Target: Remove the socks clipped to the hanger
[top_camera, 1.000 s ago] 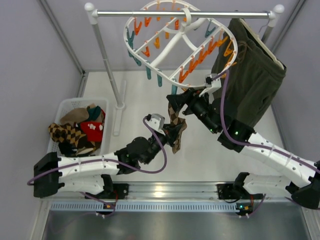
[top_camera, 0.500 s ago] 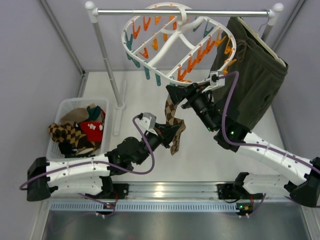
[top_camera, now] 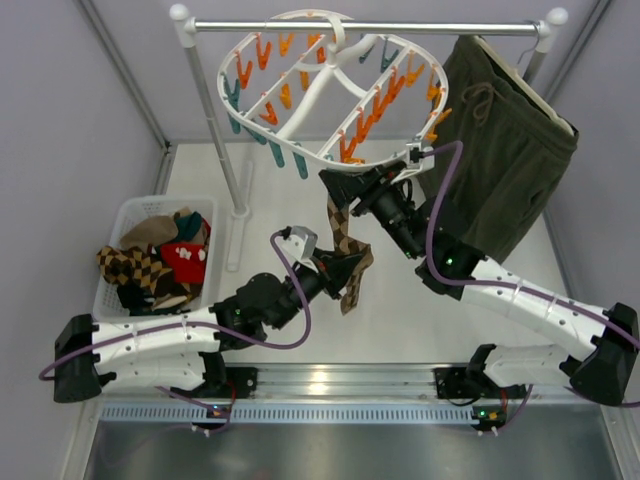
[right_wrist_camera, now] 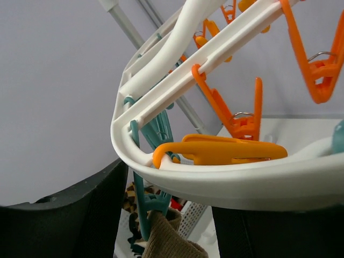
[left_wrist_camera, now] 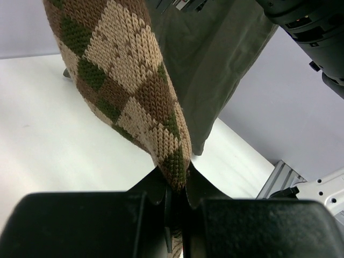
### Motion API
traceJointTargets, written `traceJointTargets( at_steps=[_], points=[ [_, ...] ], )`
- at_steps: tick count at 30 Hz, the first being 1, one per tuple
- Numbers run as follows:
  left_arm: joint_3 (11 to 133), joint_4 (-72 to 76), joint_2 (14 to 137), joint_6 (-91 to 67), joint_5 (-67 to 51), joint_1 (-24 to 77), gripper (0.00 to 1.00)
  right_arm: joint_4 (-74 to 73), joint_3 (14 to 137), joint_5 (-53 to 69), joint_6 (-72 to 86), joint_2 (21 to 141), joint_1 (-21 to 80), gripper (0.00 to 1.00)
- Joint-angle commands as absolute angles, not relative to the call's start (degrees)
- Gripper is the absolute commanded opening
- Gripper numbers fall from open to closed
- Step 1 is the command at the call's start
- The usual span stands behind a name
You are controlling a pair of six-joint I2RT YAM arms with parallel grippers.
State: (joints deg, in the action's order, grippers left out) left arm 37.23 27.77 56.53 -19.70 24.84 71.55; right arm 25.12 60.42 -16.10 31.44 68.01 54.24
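Observation:
Next, my left gripper lets go of the argyle sock on the loose socks in the white basket (top_camera: 160,236), beside the teal one.
The round white hanger (top_camera: 318,92) with orange and teal clips hangs from the rail and is tilted. One brown-tan argyle sock (top_camera: 345,240) hangs from a teal clip (right_wrist_camera: 144,207) at its near rim; the brown cuff (right_wrist_camera: 166,242) shows in the clip. My left gripper (top_camera: 346,270) is shut on the sock's lower end, which also fills the left wrist view (left_wrist_camera: 129,80). My right gripper (top_camera: 343,192) is open, its fingers (right_wrist_camera: 70,215) standing wide on either side of the hanger rim (right_wrist_camera: 231,185) and the teal clip.
A white basket (top_camera: 121,215) at the left holds several loose socks (top_camera: 160,262). Dark green shorts (top_camera: 505,150) hang at the right of the white-and-steel rail (top_camera: 400,28), close behind my right arm. The rail's left post (top_camera: 215,125) stands between basket and hanger.
The hanger has swung and tilted to the left. My right gripper has moved up and left with its near rim. My left gripper has shifted slightly, still holding the sock's end.

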Motion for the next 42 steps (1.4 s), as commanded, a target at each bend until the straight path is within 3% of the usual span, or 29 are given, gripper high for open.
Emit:
traceJointTargets(
  at_steps=[1,6,11,14,18,19,21,26,29,31,33,37,42],
  points=[
    [39.37,26.63,56.34,-20.13,23.29,71.37,0.00,31.02,61.61,-11.78,33.30,68.99,54.76,0.57],
    [39.38,25.75,55.72,-20.04,23.12,71.19,0.00,30.06,62.31,-11.16,34.01,69.43,54.76,0.56],
    [39.73,24.61,55.55,-20.21,22.33,71.10,0.00,28.47,63.72,-11.16,32.70,70.14,54.76,0.44],
    [39.73,24.35,55.55,-20.21,22.24,71.02,0.00,28.21,64.25,-10.64,32.43,70.49,54.76,0.42],
    [39.46,24.08,55.02,-20.04,22.41,70.93,0.00,28.12,64.16,-10.90,32.26,70.31,54.76,0.31],
    [39.38,24.00,55.02,-20.13,22.41,70.93,0.00,28.21,64.16,-11.07,32.43,70.23,54.76,0.21],
    [38.85,23.82,54.76,-20.21,22.50,70.84,0.00,28.30,64.16,-11.25,32.52,70.22,54.76,0.14],
    [36.22,22.07,53.97,-21.88,25.04,70.75,0.00,28.04,64.42,-11.69,32.35,70.05,54.76,0.14],
    [35.77,16.81,52.22,-23.90,30.66,69.96,0.00,27.77,63.72,-12.39,31.91,69.52,54.67,0.26],
    [38.22,10.32,51.16,-26.78,37.68,68.74,0.00,27.95,63.02,-12.48,31.90,68.82,54.58,0.42],
    [41.29,-1.71,49.66,-29.52,39.98,64.18,0.00,27.86,62.05,-12.83,31.82,67.77,54.49,0.47],
    [41.40,-12.38,44.49,-36.98,38.93,47.95,0.00,27.42,60.82,-13.01,31.38,65.83,54.32,0.56],
    [43.23,-21.51,40.96,-38.15,39.29,34.83,0.00,25.23,58.98,-12.04,31.55,62.50,54.32,0.87]
  ],
)
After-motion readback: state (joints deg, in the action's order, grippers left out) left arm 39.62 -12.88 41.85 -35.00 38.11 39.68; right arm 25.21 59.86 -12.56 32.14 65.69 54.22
